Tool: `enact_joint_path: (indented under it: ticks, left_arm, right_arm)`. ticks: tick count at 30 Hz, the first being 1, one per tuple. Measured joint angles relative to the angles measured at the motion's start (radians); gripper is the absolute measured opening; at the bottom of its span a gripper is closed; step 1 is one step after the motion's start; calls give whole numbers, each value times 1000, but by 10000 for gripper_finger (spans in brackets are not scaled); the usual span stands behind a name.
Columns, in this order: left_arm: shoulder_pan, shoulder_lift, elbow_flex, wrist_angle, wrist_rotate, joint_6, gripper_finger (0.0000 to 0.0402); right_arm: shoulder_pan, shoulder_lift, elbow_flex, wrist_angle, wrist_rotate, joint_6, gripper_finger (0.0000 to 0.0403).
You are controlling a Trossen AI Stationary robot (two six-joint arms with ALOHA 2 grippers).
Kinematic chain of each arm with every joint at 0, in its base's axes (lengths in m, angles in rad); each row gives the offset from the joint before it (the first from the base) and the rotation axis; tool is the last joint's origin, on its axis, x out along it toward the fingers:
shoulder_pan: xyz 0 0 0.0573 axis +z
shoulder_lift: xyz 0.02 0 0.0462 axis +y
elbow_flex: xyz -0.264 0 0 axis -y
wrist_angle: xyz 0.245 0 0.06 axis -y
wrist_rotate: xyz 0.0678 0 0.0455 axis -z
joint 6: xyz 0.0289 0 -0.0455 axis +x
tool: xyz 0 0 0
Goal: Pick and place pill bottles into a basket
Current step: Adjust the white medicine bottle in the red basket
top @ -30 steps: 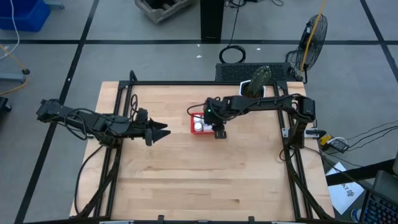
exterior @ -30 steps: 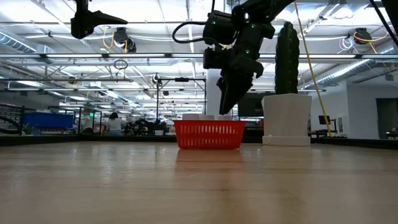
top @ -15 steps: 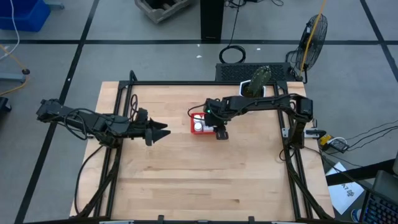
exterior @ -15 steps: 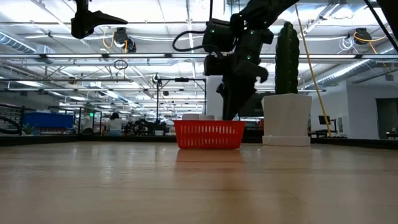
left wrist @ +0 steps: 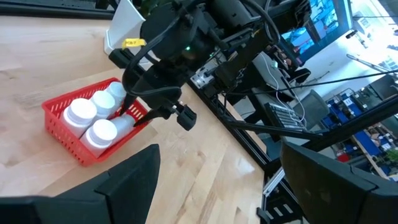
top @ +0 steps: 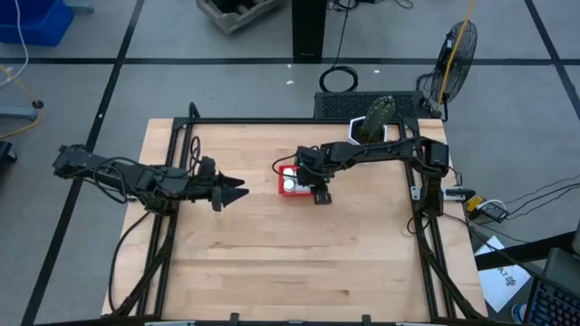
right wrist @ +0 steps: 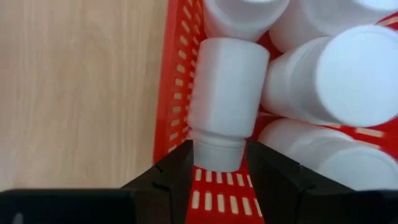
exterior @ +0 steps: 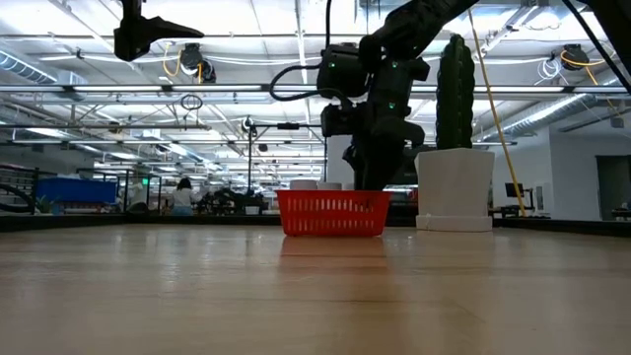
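Observation:
A pill bottle lies flat in the basket; my right gripper should grab its cap (right wrist: 218,153), lift it clear, then pass it to my left gripper.
The red basket (top: 283,172) stands mid-table and holds several white pill bottles (left wrist: 93,121). My right gripper (top: 316,192) reaches down into the basket's right end (exterior: 370,185) and is shut on one white pill bottle (right wrist: 227,87), which lies beside the others (right wrist: 339,74) along the basket's mesh wall (right wrist: 177,81). My left gripper (top: 241,191) hovers open and empty above the table, left of the basket; its fingers frame the left wrist view (left wrist: 217,158). My right gripper pinches the bottle's narrower cap end (right wrist: 217,154) between its two fingers (right wrist: 180,171), one on each side. The fingers come from above, along the bottle's length. The bottle's body points away from the fingers, inside the basket and against the neighbouring bottles.
A white planter with a tall cactus (top: 376,122) stands at the table's far edge, right of the basket (exterior: 454,187). Bare wood stretches from the basket to the near edge (top: 290,263). Black frame rails run along the table's sides.
My right gripper has gone down empty into the basket to the bottle, tipping from a slant to nearly upright. My left gripper has kept still.

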Motion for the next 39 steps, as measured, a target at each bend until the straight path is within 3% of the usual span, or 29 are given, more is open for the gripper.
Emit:
enact_joint_path:
  ticks: [14,39]
  left_arm:
    - [0,0,0,0,-5,0,335]
    - [0,0,0,-10,-7,3,335]
  right_arm:
    - [2,0,0,29,1,13,223]
    - [14,63,3,4,-36,41,177]
